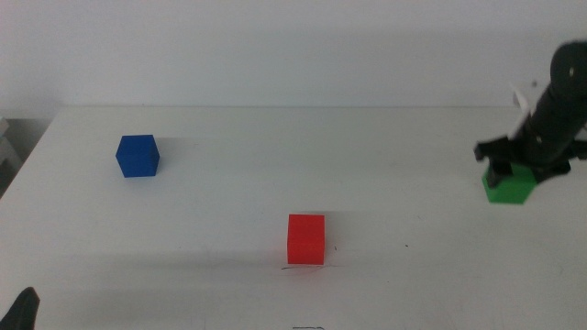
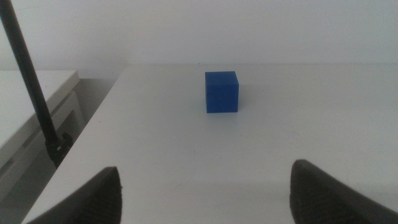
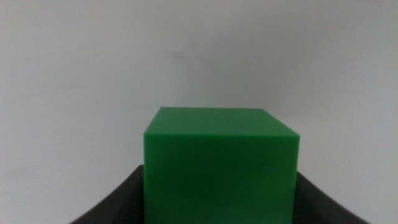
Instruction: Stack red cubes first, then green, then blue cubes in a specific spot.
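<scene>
The green cube will go squarely on top of the red cube (image 1: 307, 225) near the front of the table, placed by my right gripper.
The red cube (image 1: 306, 238) stands at the table's middle front, just behind a thin dark line that marks the spot (image 1: 295, 268). The blue cube (image 1: 138, 155) sits far left; the left wrist view shows it (image 2: 222, 91) well ahead of my left gripper (image 2: 205, 180), which is open and holds nothing. That gripper (image 1: 23, 310) waits at the bottom left corner. At the far right, my right gripper (image 1: 515, 167) is down over the green cube (image 1: 509, 187). The right wrist view shows the green cube (image 3: 219, 158) filling the gap, with the jaws of the right gripper (image 3: 217, 208) against both its sides.
The table's left edge (image 2: 93, 124) runs near the blue cube, with a thin black pole (image 2: 31, 87) and a white shelf (image 2: 37, 93) beyond it. A second short dark mark (image 1: 308, 327) lies at the front edge. A pale wall stands behind the table.
</scene>
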Robot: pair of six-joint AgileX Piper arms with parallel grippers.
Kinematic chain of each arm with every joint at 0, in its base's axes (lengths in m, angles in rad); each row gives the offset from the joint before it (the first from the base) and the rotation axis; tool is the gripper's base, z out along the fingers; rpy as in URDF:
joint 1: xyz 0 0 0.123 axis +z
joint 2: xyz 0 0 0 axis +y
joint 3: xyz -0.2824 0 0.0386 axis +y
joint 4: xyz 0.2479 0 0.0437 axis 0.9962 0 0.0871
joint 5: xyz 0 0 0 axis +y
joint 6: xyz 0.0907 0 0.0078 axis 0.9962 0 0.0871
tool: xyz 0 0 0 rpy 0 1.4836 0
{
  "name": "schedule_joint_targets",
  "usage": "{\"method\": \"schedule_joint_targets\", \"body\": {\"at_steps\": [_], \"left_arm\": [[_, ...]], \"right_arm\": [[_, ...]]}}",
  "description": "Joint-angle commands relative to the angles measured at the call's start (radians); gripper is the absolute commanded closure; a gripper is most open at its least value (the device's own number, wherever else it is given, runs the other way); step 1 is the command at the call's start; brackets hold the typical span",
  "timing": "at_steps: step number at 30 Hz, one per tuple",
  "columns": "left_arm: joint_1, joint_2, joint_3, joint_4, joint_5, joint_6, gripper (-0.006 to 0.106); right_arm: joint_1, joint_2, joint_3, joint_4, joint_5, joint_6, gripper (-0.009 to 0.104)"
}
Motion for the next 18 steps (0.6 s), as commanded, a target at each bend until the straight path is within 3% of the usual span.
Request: {"method": "schedule_joint_targets", "body": {"at_steps": [1,11,18], "left_arm": [[-0.004,-0.026,-0.001,-0.009,-0.083,-0.002,0.01],[-0.004,-0.026,-0.001,-0.009,-0.083,-0.002,0.01],[-0.004,-0.026,-0.001,-0.009,-0.083,-0.002,0.01]], "right_arm": [[0.053,-0.127,-0.025,-0.005,0.035,0.089,0.096],[0.437,-0.209,-0.036,-0.08,0.117,0.453,0.096],[0.605,-0.189,-0.075,-0.171,0.08,0.699,0.096]]}}
